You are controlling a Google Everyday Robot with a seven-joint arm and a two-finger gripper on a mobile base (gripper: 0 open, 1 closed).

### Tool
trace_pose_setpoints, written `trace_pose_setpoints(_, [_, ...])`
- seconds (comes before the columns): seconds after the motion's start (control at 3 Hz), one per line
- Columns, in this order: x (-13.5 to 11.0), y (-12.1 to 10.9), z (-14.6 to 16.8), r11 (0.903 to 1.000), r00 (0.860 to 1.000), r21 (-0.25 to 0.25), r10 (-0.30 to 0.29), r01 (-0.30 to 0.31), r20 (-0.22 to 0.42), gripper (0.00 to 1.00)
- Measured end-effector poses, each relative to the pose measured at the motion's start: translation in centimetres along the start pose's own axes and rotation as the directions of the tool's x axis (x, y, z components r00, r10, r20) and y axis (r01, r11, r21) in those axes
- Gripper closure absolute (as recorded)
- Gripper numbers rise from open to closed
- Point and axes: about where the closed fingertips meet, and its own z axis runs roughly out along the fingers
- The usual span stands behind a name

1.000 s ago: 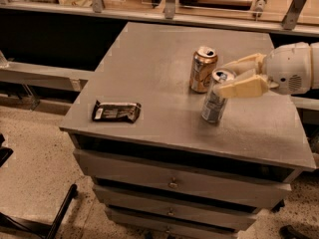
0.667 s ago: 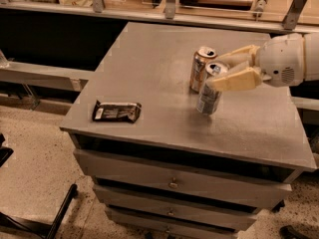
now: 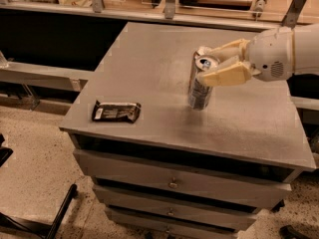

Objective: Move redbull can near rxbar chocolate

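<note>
The robot's gripper needs to release the redbull can upright next to the near-gripper end of the rxbar chocolate (image 3: 150,113).
The redbull can (image 3: 200,94) is slim and silver-grey with bluish markings. It is at the middle right of the grey cabinet top (image 3: 149,54), leaning slightly. My gripper (image 3: 207,65) reaches in from the right, and its cream fingers (image 3: 227,74) are shut around the can's upper part. The rxbar chocolate (image 3: 116,111), a flat dark bar with a white label patch, lies near the front left edge, well to the left of the can.
A wider gold can (image 3: 200,51) stands right behind the redbull can, mostly hidden by it and my fingers. Drawers (image 3: 172,183) sit below the top. A shelf rail with posts (image 3: 169,4) runs along the back. A dark stand leg (image 3: 60,215) lies on the floor at lower left.
My gripper has carried the redbull can leftward and slightly away, in front of the gold can. The rxbar chocolate and gold can have not moved.
</note>
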Motion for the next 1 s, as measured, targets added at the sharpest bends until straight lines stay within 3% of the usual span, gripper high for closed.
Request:
trace_pose_setpoints(0.33, [-0.7,1.6,2.5,0.9991,0.999,-0.043,0.003,-0.002,0.032,1.00])
trace_pose_setpoints(1.0, [-1.6,4.3,9.3,0.9831,0.998,-0.183,0.022,-0.012,0.053,1.00])
